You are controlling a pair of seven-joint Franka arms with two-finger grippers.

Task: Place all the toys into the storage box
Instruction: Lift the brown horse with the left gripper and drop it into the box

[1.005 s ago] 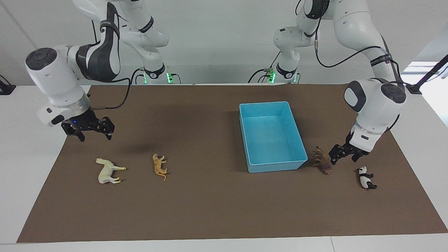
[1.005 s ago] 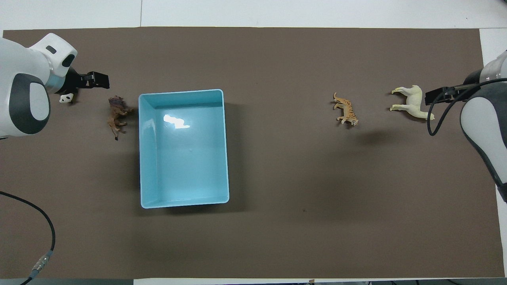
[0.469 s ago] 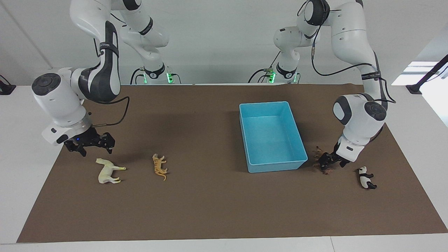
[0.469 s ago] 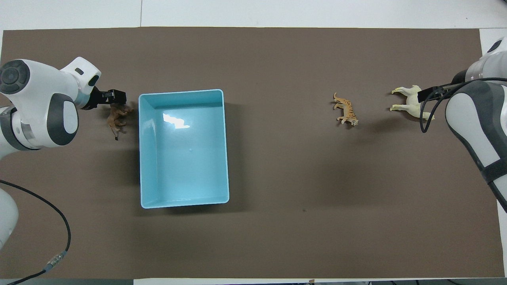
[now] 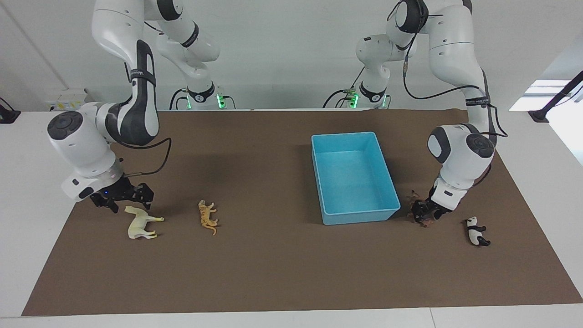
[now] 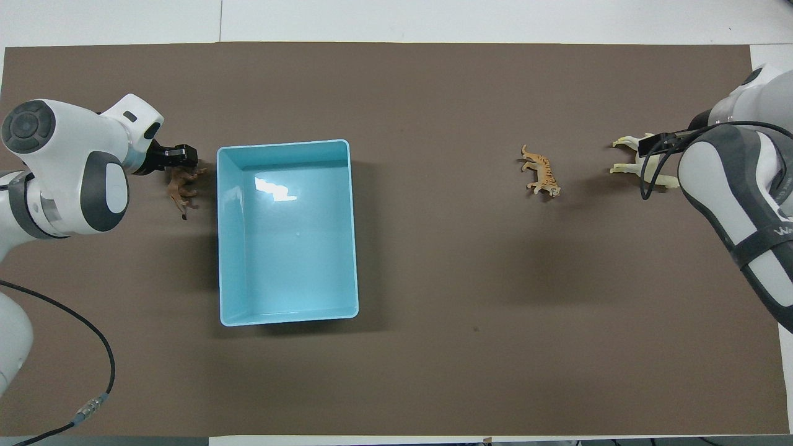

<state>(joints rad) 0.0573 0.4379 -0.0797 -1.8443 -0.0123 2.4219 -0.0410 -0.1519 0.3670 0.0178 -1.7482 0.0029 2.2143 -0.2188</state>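
Note:
The body of the cream-white horse (image 6: 649, 163), above its legs, should be gripped next by my right gripper, to lift the horse toward the light blue storage box.
The light blue storage box (image 5: 353, 177) stands empty toward the left arm's end of the table and shows in the overhead view (image 6: 288, 248). My left gripper (image 5: 426, 213) is down at the dark brown animal (image 5: 415, 202) (image 6: 181, 186), closing, with its fingers around it beside the box. The panda (image 5: 477, 231) lies beside it, toward the table's end; my left arm hides it from overhead. My right gripper (image 5: 130, 200) is open just over the cream-white horse (image 5: 141, 222), which my right arm partly hides from overhead (image 6: 626, 155). The orange tiger (image 5: 208, 217) (image 6: 541, 170) lies between the horse and the box.
A brown mat (image 5: 273, 264) covers the table. A black cable (image 6: 93, 353) from my left arm hangs over the mat near the robots' edge.
My left gripper has moved from above the panda's side down onto the brown animal. My right gripper has come down and toward the horse. No toy has moved.

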